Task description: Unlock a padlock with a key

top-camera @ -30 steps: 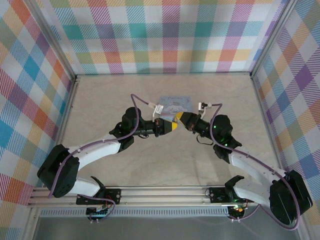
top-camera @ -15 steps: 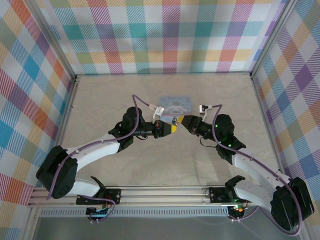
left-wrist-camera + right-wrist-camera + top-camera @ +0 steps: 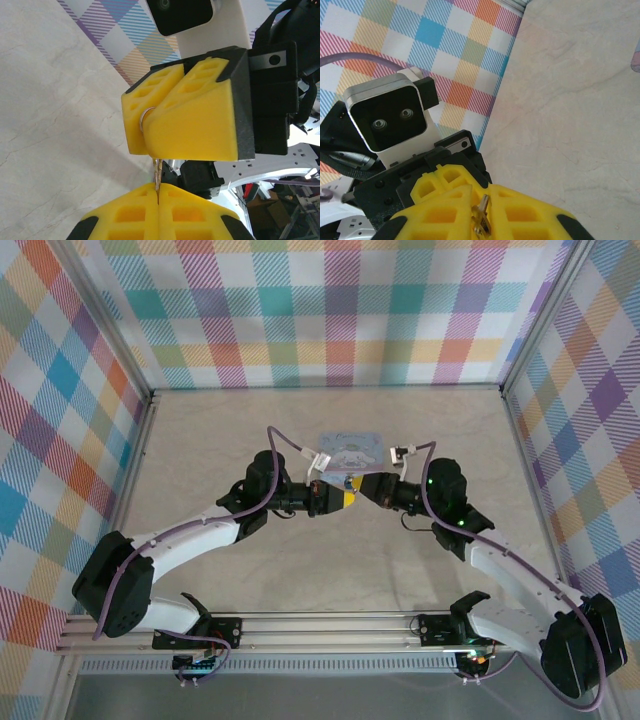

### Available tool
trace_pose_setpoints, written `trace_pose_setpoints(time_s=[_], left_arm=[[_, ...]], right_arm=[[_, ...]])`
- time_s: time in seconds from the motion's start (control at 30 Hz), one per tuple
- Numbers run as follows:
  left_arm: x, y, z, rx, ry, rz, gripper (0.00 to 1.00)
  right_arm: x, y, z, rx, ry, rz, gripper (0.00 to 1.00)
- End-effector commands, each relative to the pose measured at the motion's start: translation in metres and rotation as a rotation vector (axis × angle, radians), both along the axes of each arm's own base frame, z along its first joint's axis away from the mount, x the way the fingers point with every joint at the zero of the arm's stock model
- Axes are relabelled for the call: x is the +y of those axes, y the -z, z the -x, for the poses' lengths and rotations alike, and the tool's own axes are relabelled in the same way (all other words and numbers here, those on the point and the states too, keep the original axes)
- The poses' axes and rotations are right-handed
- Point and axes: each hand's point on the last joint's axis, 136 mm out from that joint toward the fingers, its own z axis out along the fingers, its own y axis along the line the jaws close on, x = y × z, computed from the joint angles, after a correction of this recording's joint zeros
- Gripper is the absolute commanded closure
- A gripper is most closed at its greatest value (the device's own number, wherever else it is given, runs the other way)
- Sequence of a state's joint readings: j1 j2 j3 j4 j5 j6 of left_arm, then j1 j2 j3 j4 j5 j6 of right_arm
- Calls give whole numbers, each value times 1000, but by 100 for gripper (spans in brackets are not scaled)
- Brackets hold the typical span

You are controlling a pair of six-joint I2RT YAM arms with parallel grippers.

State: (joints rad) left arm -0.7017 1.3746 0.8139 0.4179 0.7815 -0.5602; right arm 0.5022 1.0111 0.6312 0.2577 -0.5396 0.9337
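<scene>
The robot's left gripper pinches the keys together below the ring in the right gripper, so it should open, let them spread and then take a key alone [image 3: 483, 204].
My two grippers meet tip to tip above the table's middle. My left gripper [image 3: 347, 499] [image 3: 159, 192] is shut on the key [image 3: 157, 172], a thin metal sliver seen edge on that rises to the other gripper's yellow fingers [image 3: 185, 117]. My right gripper [image 3: 364, 485] [image 3: 482, 220] is nearly shut around the key. The key's thin metal ring [image 3: 143, 116] peeps out between the pads. In the right wrist view a small metal piece [image 3: 483, 216] sits in the slit between my pads, against the left gripper's fingers [image 3: 440, 186].
A pale blue tin with a white cartoon figure [image 3: 350, 443] lies flat just behind the grippers. Pale marble tabletop [image 3: 250, 430] spreads on all sides. Checked walls enclose the left, back and right.
The right gripper drew back slightly, then came in again and a little lower; its wrist shifted left. The left gripper barely moved. Both stay shut or nearly shut.
</scene>
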Motion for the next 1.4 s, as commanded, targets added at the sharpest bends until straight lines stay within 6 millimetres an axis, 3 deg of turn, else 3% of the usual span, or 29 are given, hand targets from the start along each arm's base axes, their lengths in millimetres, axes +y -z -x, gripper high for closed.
trace_pose_setpoints(time_s=[0.0,0.17,0.4,0.5,0.73,0.97,1.1,1.17,1.23,1.37], left_arm=[[0,-14,-1,-45,16,22,100],[7,-10,-4,-46,-28,-16,99],[17,-17,-4,-30,-36,12,73],[18,-19,-6,-13,-32,33,67],[10,-22,-7,21,14,64,65],[3,-21,-4,43,51,73,71],[2,-20,-4,45,50,79,83],[2,-21,-4,44,47,84,84],[2,-23,-4,39,49,87,98],[2,-23,-5,36,46,89,100]], right_arm=[[0,-4,3,-28,-27,27,91],[-4,-2,5,-50,-16,48,100],[-3,-6,5,-85,-18,16,100],[-2,-9,6,-93,-29,8,100],[0,-10,8,-95,-42,-11,100],[0,-12,8,-98,-44,-29,100],[0,-14,8,-105,-42,-35,100],[0,-14,9,-108,-43,-38,100],[0,-14,10,-106,-46,-41,100],[0,-13,11,-108,-53,-38,98]])
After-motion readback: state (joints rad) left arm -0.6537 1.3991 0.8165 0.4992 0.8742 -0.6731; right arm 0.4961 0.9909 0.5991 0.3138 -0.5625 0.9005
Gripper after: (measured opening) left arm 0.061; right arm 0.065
